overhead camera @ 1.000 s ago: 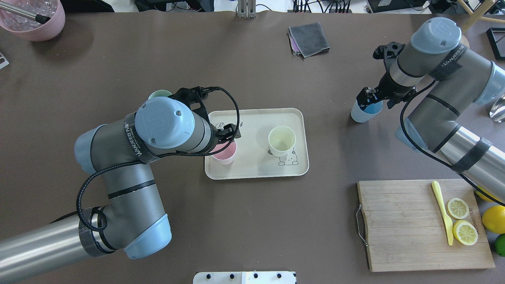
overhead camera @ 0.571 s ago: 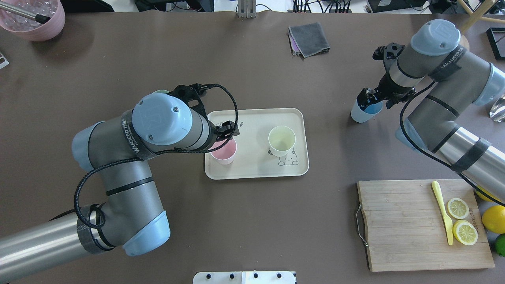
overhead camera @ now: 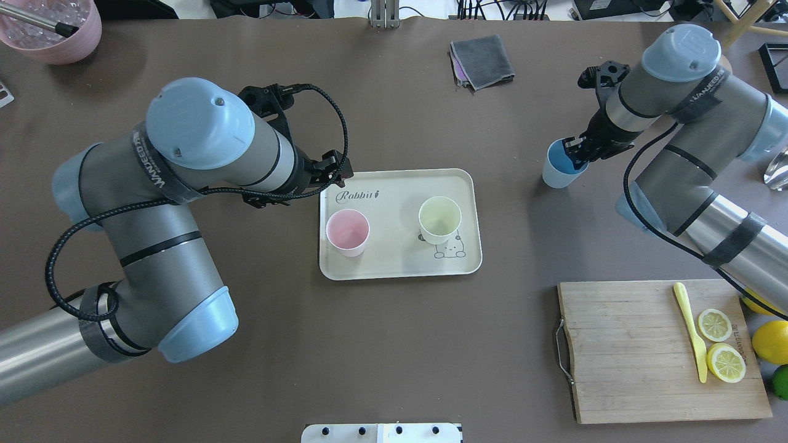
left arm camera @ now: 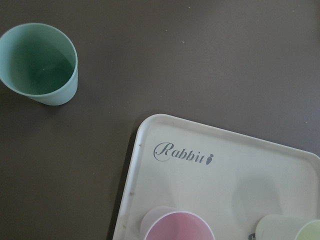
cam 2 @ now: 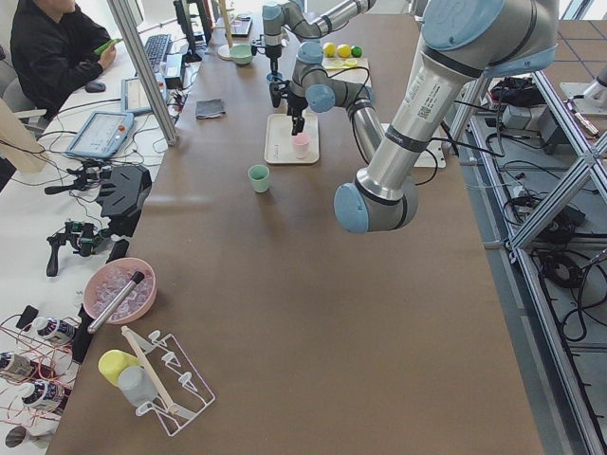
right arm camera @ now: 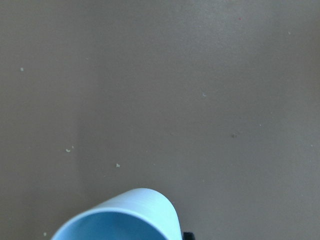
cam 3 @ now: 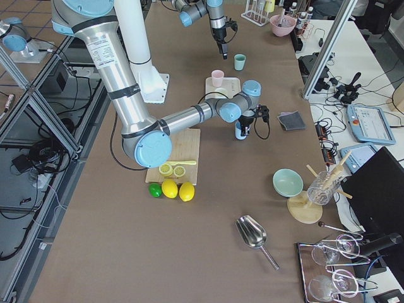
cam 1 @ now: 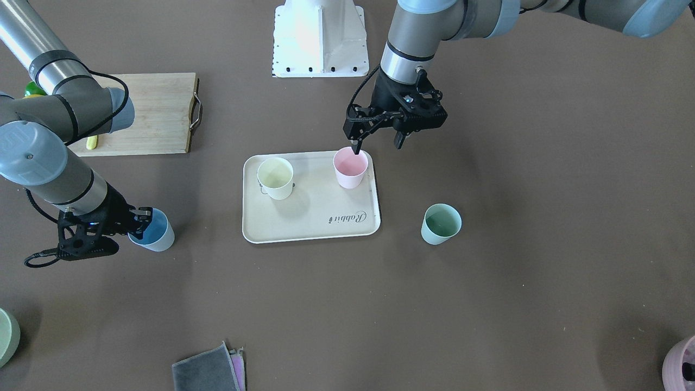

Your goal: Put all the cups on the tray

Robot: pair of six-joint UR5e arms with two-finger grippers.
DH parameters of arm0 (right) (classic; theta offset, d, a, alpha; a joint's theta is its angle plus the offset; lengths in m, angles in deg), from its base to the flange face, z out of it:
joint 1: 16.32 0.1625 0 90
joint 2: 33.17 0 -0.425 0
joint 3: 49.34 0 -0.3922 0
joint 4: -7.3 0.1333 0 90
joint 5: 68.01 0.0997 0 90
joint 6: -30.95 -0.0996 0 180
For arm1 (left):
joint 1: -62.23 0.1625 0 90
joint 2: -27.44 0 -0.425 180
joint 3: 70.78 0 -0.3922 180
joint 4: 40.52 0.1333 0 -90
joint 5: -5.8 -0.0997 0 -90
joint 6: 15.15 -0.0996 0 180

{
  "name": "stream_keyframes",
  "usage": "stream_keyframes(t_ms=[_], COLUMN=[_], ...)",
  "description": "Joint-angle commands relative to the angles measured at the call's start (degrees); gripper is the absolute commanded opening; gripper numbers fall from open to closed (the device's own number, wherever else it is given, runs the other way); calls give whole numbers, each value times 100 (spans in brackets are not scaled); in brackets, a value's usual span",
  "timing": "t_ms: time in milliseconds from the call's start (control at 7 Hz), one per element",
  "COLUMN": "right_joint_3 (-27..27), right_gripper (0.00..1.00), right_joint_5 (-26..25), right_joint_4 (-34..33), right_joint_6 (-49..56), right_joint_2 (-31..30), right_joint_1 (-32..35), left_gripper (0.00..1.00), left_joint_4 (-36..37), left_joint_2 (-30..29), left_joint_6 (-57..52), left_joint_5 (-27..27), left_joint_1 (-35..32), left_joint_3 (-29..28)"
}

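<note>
I should move my left gripper to the mint green cup next and close it on its rim (cam 1: 460,222) (left arm camera: 2,36) on the side that faces away from the cream tray.
The cream tray (overhead camera: 394,261) lies mid-table with the pink cup (overhead camera: 348,232) and the pale yellow cup (overhead camera: 439,219) standing upright on it. My left gripper (cam 1: 377,145) is open and empty, raised above the tray's edge beside the pink cup. The mint green cup (cam 1: 441,224) stands on the table off the tray; it also shows in the left wrist view (left arm camera: 39,64), and my left arm hides it in the overhead view. My right gripper (overhead camera: 575,155) is shut on the rim of the light blue cup (overhead camera: 557,173), which tilts, well to the right of the tray.
A wooden cutting board (overhead camera: 622,351) with lemon halves and a yellow knife lies front right. A grey cloth (overhead camera: 482,60) lies at the far edge, a mauve pot (overhead camera: 52,31) at the far left corner, and a pale-green bowl (cam 1: 6,336) near the far right corner.
My left gripper has let go of the pink cup, risen and drawn back to the tray's far-left edge. My right gripper has shifted the blue cup slightly left and tilted it.
</note>
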Motion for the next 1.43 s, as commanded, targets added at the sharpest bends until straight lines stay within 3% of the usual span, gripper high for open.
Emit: stream_keyframes(t_ms=[0,143,429,714,1000,1143,1286], right_joint_3=[346,478,689,699,690,681,681], right_gripper=[0,0,0,0,0,0,0], right_joint_5=[313,341,359,429,447,386,298], right_joint_4=[-69,-243,-1015,-1106,-1097,-1088,-1071], right_joint_6=[-49,-84,-93,-250,-661,-830,-953], right_joint_2=[3,99,599,802,969,1057,1066], right_joint_1=[147,157,157,157,43,-97,-229], left_gripper=[97,97,97,97,95,83,56], left_joint_4=[170,145,-335,-1459,-1561,-1561,-1561], left_joint_2=[435,621,649,650,658,650,658], left_joint_6=[-1493,-2102,-2600,-2539,-2521,-2486,-2486], left_joint_5=[340,421,395,378,386,386,378], left_joint_1=[-647,-929,-1028,-1063,-1046,-993,-941], left_joint_3=[-5,-83,-844,-1732,-1876,-1886,-1886])
